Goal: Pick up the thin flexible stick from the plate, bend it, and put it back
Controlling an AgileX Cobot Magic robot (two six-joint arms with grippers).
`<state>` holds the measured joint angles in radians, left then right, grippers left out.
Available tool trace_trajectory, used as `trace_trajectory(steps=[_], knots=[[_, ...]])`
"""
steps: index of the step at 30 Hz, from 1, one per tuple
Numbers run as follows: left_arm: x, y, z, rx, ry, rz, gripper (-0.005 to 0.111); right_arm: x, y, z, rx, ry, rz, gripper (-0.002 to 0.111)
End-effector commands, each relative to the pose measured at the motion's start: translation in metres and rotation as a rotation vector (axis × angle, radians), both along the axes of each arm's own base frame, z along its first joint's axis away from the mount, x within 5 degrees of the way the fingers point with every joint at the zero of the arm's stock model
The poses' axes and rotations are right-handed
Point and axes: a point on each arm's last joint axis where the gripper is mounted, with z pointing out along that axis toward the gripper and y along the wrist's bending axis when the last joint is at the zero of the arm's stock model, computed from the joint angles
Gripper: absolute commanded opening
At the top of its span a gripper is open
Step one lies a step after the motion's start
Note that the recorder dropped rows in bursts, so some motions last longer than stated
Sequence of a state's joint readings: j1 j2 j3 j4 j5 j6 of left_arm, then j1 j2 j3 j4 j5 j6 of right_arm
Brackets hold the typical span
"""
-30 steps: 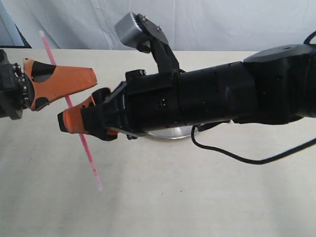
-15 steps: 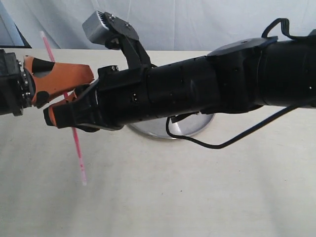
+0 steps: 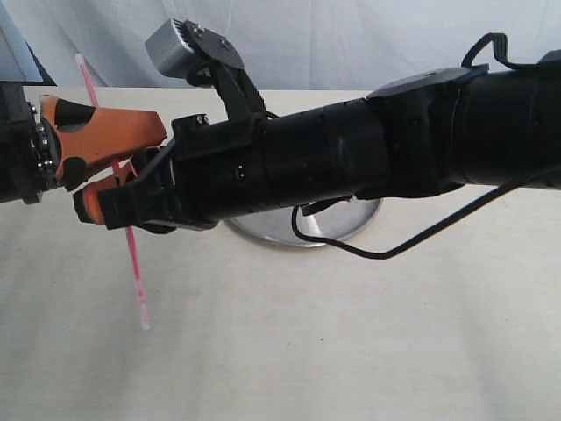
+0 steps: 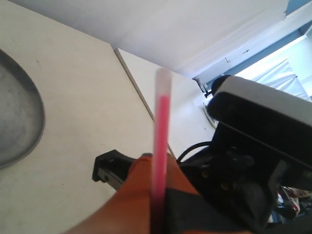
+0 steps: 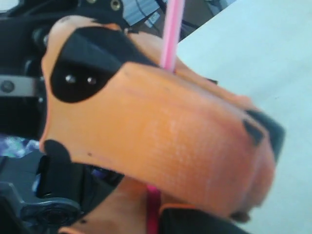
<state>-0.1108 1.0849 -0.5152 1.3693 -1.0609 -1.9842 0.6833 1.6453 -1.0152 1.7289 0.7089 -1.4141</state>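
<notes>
My grippers hold the stick close together, so there is little length to bend. My left gripper should open and take the stick's upper end (image 3: 82, 66) before bending it.
The thin pink stick (image 3: 131, 254) hangs in the air at the left, slanting from upper left down to lower right, off the plate. My left gripper (image 3: 131, 158), with orange fingers, is shut on the stick's upper half; the stick (image 4: 160, 141) rises out between its fingers. My right gripper (image 3: 92, 202) has reached across the middle and sits just below the left one, and its fingers press on the stick (image 5: 153, 212) from both sides. The silver plate (image 3: 351, 224) lies on the table, mostly hidden under the right arm, and its rim (image 4: 36, 131) shows in the left wrist view.
The long black right arm (image 3: 368, 158) spans the table above the plate, with a loose black cable (image 3: 394, 254) drooping below it. The beige tablecloth (image 3: 307, 351) covers the near part of the table. A pale curtain hangs behind the table.
The right arm has swung left until its gripper reached the stick just below the left gripper. The stick's lower end has shifted left, and more of the plate now shows.
</notes>
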Motion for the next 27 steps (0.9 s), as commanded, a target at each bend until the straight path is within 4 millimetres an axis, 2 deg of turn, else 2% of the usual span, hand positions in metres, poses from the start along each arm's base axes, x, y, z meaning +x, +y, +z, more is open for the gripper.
trace_trajectory(steps=[1, 6, 8, 11, 13, 14, 18, 23, 24, 25, 27], knots=[[-0.011, -0.004, 0.023, -0.172, -0.075, -0.098, 0.011, -0.003, -0.002, -0.015, -0.061, 0.046, 0.044, 0.000], [-0.008, -0.003, 0.024, -0.185, -0.082, -0.063, 0.037, -0.007, -0.003, -0.019, -0.102, 0.070, 0.079, 0.000], [-0.007, -0.002, 0.023, -0.173, -0.078, -0.047, 0.039, -0.007, -0.003, -0.019, -0.103, 0.072, 0.079, 0.000], [-0.008, -0.003, 0.021, -0.140, -0.098, -0.062, 0.026, -0.006, -0.003, -0.017, -0.094, 0.074, 0.070, 0.000], [-0.009, -0.004, 0.018, -0.109, -0.106, -0.077, 0.013, -0.007, -0.004, -0.012, -0.079, 0.069, 0.056, 0.000], [-0.010, -0.004, 0.017, -0.081, -0.123, -0.089, 0.002, -0.008, -0.005, -0.006, -0.057, 0.066, 0.047, 0.000], [-0.010, -0.004, 0.016, -0.067, -0.141, -0.093, 0.000, -0.010, -0.009, 0.007, -0.040, 0.031, 0.030, 0.000], [-0.009, -0.004, 0.016, -0.047, -0.175, -0.077, 0.000, -0.012, -0.009, 0.009, -0.039, 0.024, 0.037, 0.001], [-0.008, -0.004, 0.015, -0.040, -0.181, -0.071, 0.000, -0.012, -0.009, 0.008, -0.045, 0.020, 0.041, 0.003], [-0.008, -0.003, 0.015, -0.034, -0.187, -0.067, 0.000, -0.012, -0.010, 0.007, -0.056, 0.012, 0.046, 0.011], [-0.008, -0.003, 0.015, -0.032, -0.193, -0.067, 0.000, -0.013, -0.010, 0.006, -0.077, -0.004, 0.058, 0.036]])
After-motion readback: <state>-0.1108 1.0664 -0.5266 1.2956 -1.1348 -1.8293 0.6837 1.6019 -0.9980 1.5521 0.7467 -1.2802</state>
